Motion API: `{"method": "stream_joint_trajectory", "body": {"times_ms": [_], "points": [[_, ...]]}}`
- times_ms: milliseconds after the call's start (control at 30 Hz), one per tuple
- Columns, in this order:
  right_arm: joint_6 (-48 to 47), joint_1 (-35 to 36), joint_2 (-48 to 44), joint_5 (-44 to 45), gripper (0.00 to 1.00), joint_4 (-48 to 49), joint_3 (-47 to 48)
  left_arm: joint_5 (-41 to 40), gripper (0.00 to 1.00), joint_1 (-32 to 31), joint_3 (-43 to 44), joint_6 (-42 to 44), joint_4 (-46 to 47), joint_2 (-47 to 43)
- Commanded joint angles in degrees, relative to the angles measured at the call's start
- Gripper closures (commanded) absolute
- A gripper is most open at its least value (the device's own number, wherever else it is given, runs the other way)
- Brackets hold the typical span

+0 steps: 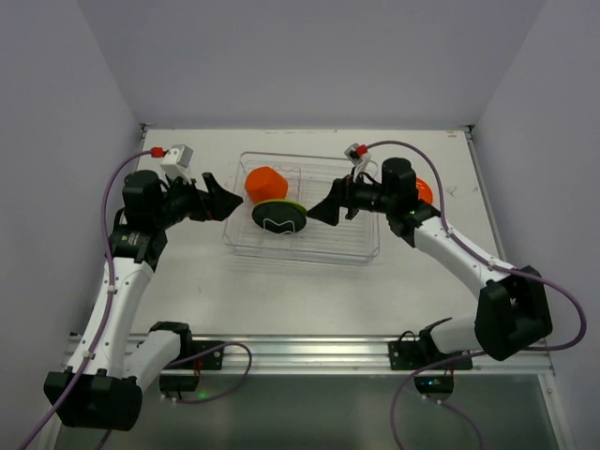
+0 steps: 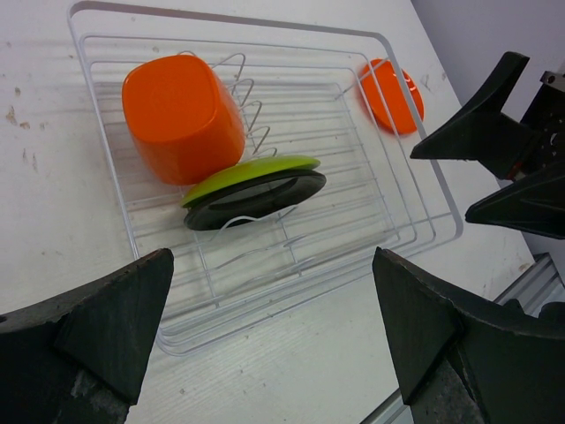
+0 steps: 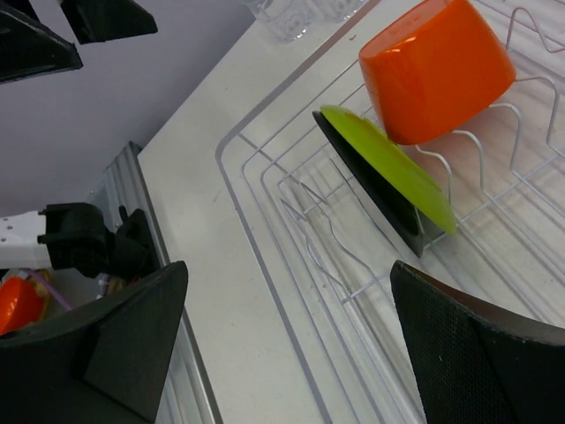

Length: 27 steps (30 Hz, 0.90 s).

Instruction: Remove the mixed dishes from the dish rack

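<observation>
The robot's right gripper should next grab the rim of the black plate (image 1: 305, 216) (image 3: 414, 240) beside the lime-green plate, at the end farthest from the left gripper.
The white wire dish rack (image 1: 300, 257) lies mid-table. In it, an orange faceted cup (image 1: 266, 183) lies upside down against the wire dividers. A lime-green plate (image 2: 252, 171) and a black plate (image 2: 256, 200) lean together next to the cup. An orange plate (image 1: 426, 190) lies on the table right of the rack, partly behind my right arm. Two clear tumblers (image 3: 291, 18) stand outside the rack's left side. My left gripper (image 1: 225, 202) is open and empty at the rack's left rim. My right gripper (image 1: 319, 211) is open and empty above the rack, just right of the black plate.
The table is white, with purple walls close on the left, back and right. A metal rail (image 1: 300, 352) runs along the near edge by the arm bases. The rack's right half (image 2: 388, 190) holds only wire dividers.
</observation>
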Motion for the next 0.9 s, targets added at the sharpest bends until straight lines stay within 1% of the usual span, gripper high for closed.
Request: {"method": "stream_joint_trajectory", "body": {"times_ms": [0, 67, 300, 633, 867], "points": [[-5.7, 2.9, 1.1, 6.0, 0.01, -3.4, 3.0, 0.8, 0.00, -0.4, 0.6, -0.3, 1.7, -0.8], [-7.5, 3.9, 1.5, 7.7, 0.01, -3.9, 3.5, 0.6, 0.00, -0.4, 0.6, -0.5, 1.7, -1.0], [-8.8, 4.9, 4.6, 8.8, 0.01, -6.3, 5.1, 0.9, 0.00, -0.4, 1.6, -0.9, 1.7, -0.8], [-10.2, 7.7, 11.0, 11.0, 0.02, -4.5, 7.3, 0.7, 0.00, -0.4, 1.3, -0.6, 1.7, 0.0], [-10.8, 9.3, 15.7, 12.6, 0.03, -5.8, 11.5, 0.6, 0.00, -0.4, 1.2, -0.2, 1.7, 0.4]]}}
